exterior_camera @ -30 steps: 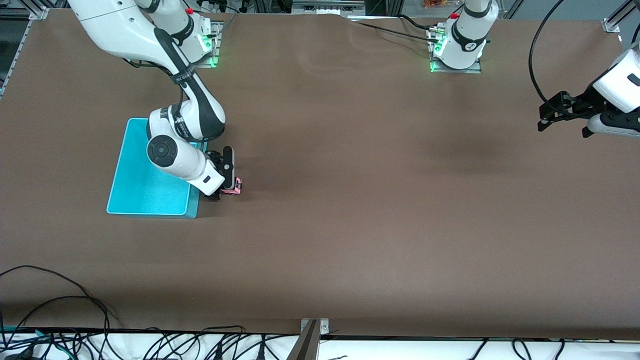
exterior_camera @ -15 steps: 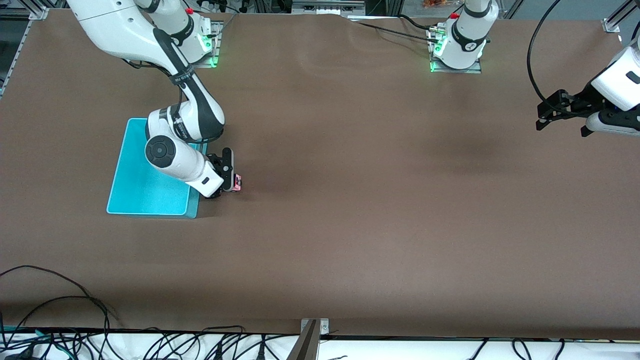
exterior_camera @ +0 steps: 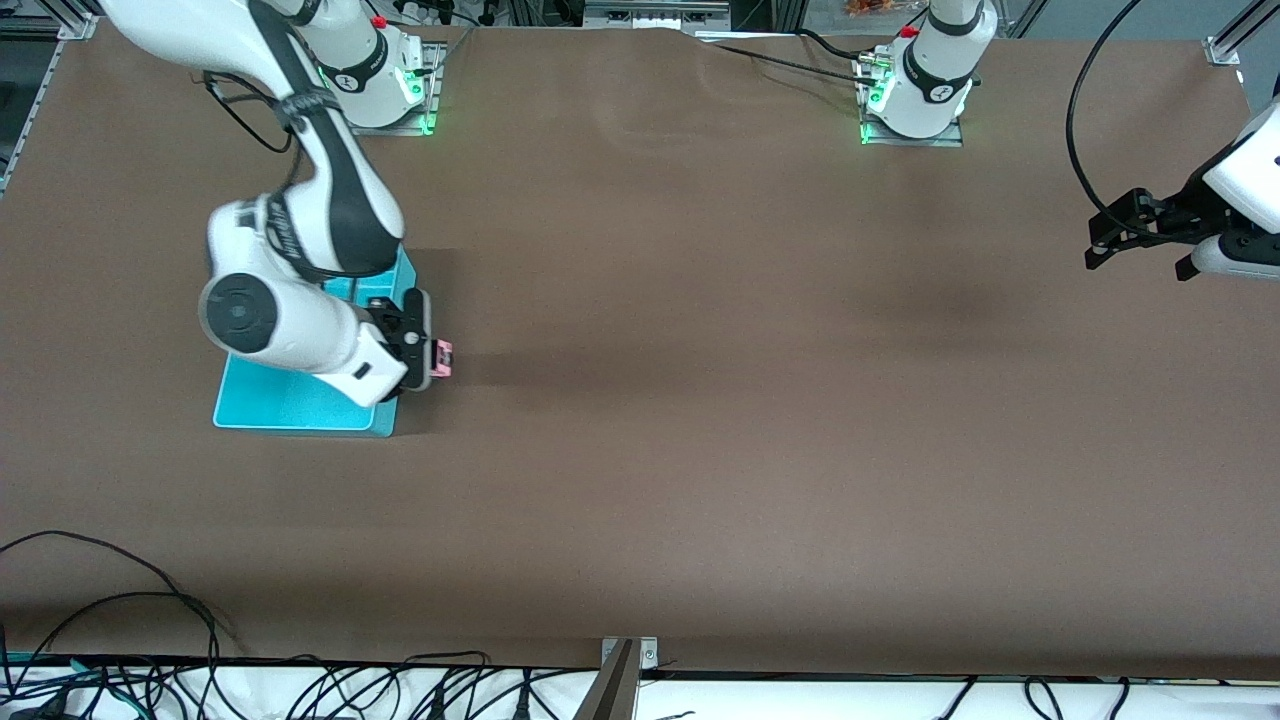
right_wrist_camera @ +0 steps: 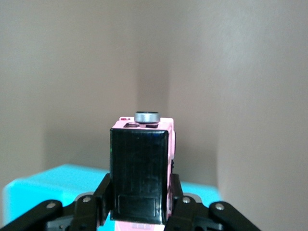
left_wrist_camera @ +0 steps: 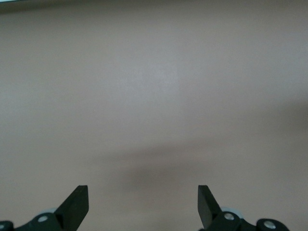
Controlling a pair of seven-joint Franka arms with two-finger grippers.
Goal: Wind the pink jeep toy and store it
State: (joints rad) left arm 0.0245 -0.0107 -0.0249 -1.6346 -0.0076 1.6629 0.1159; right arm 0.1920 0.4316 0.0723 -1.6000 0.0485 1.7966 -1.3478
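Note:
Next, my right gripper releases the pink jeep toy inside the end of the cyan bin (exterior_camera: 335, 287) that is nearest to the bases of the arms.
The pink jeep toy (exterior_camera: 442, 357) is a tiny boxy pink car with a black roof panel (right_wrist_camera: 139, 175). My right gripper (exterior_camera: 428, 360) is shut on it, one finger (right_wrist_camera: 102, 195) pressed to each side. It hangs in the air over the edge of the cyan bin (exterior_camera: 290, 400) that faces the table's middle. The bin also shows under the toy in the right wrist view (right_wrist_camera: 38, 192). My left gripper (exterior_camera: 1143, 240) waits open and empty above the bare table at the left arm's end, its fingertips (left_wrist_camera: 77, 204) wide apart.
Brown table surface (exterior_camera: 700, 400) stretches between the two arms. Cables (exterior_camera: 150, 620) lie along the table edge nearest the front camera. A metal bracket (exterior_camera: 625, 660) sits at the middle of that edge. The arm bases (exterior_camera: 915, 95) stand along the edge farthest from the camera.
My right gripper has shut on the pink jeep toy, lifted it off the table and carried it toward the cyan bin. The left gripper has shifted only slightly.

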